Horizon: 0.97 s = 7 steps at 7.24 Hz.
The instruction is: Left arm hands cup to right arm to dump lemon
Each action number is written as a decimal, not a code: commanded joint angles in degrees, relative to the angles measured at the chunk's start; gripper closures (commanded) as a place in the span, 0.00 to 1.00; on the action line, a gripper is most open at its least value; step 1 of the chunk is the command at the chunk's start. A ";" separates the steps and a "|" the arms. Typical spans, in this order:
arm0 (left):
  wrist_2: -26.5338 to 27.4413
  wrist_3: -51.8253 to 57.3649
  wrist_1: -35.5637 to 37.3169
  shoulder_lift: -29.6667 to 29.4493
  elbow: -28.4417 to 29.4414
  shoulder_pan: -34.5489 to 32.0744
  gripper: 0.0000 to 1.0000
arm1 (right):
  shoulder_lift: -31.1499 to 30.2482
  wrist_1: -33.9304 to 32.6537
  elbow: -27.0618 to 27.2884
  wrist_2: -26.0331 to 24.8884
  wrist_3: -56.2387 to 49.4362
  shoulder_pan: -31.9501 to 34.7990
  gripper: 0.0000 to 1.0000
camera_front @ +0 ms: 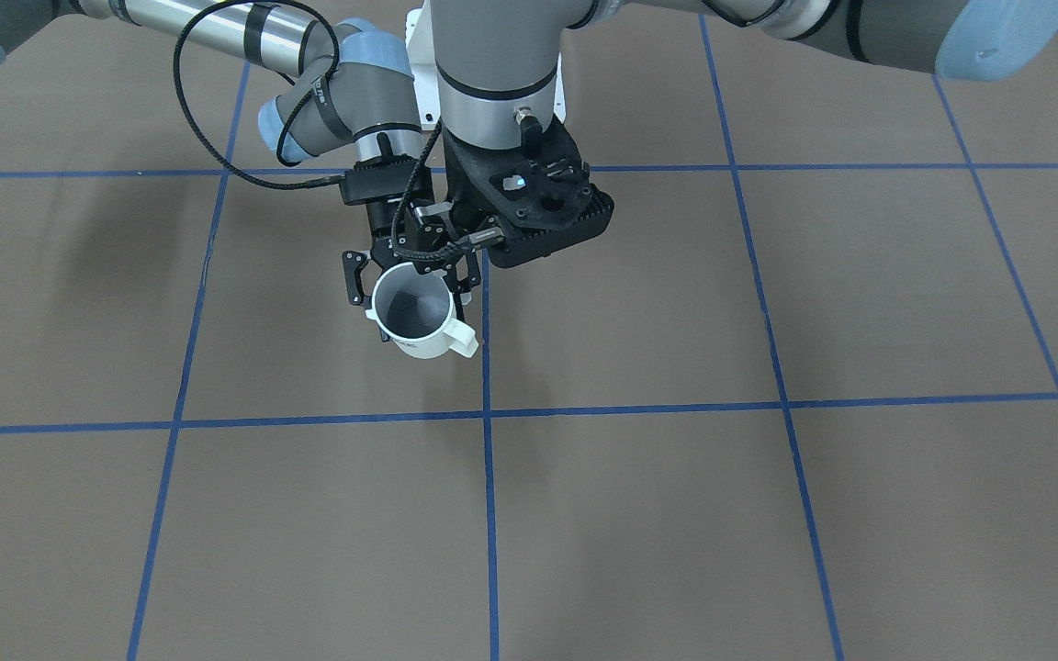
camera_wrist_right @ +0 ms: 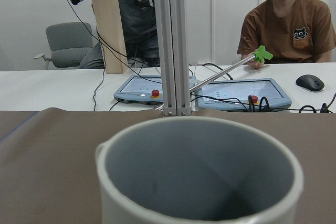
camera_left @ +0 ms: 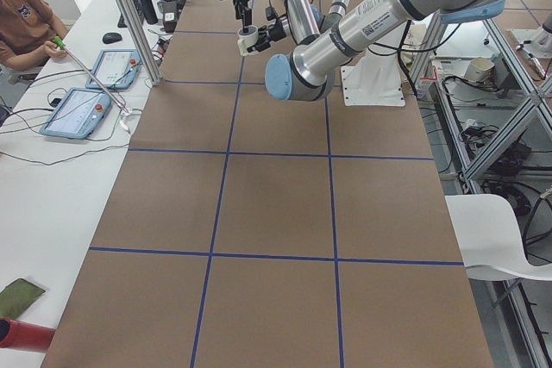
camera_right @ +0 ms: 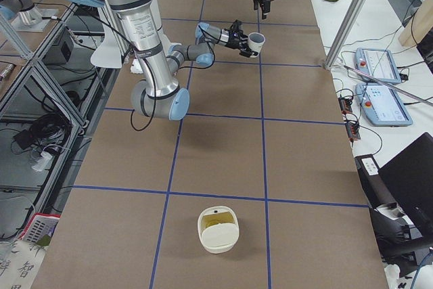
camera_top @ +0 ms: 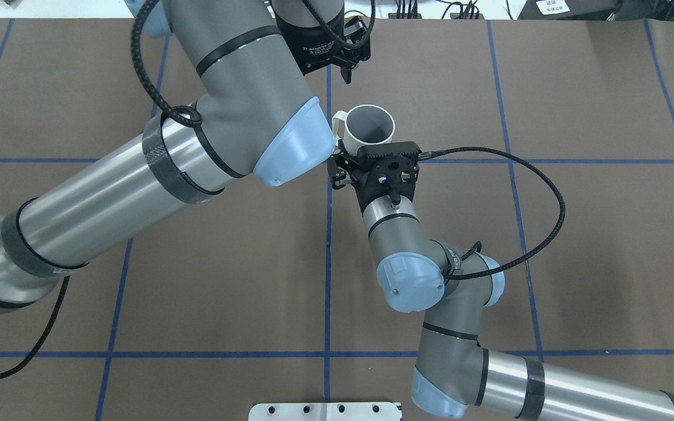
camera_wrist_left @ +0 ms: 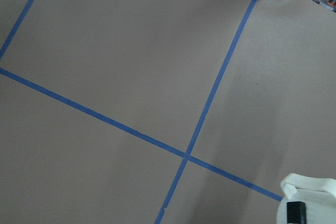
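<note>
My left gripper needs to take the cream-white cup at the cup's rim (camera_front: 454,296) beside its handle, so that my right gripper can let go.
My right gripper (camera_front: 411,275) is shut on the cream-white cup (camera_front: 419,340) from the side and holds it roughly upright above the table. The cup also shows in the overhead view (camera_top: 369,126), just ahead of the right gripper (camera_top: 369,149). Its grey inside looks empty in the overhead and right wrist (camera_wrist_right: 199,182) views, with no lemon in it. My left gripper (camera_top: 351,64) hangs apart from the cup, beyond and above it, looks open and holds nothing. A cream-white bit of the cup (camera_wrist_left: 310,195) shows in the left wrist view's lower right corner.
A white container (camera_right: 216,229) stands far down the table towards my right end, with a pale yellow-green patch inside; I cannot tell what it is. An operator (camera_wrist_right: 286,30) sits behind tablets (camera_wrist_right: 244,93) and an aluminium post (camera_wrist_right: 173,45) beyond the table edge.
</note>
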 commanded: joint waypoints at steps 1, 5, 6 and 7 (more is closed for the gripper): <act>-4.49 -1.20 -0.62 -0.12 2.43 0.12 0.00 | 1.18 -2.27 0.08 -3.04 -0.87 -2.20 0.65; -8.83 -1.38 -0.62 0.32 3.24 1.96 0.00 | 1.10 -2.28 -0.09 -5.51 -1.05 -3.35 0.62; -9.01 -0.86 -1.84 0.76 2.63 1.97 0.06 | 1.01 -2.28 0.00 -5.69 -1.05 -3.35 0.62; -9.01 -0.77 -4.20 1.98 2.89 2.31 0.06 | 0.83 -2.28 -0.09 -5.69 -1.05 -3.35 0.62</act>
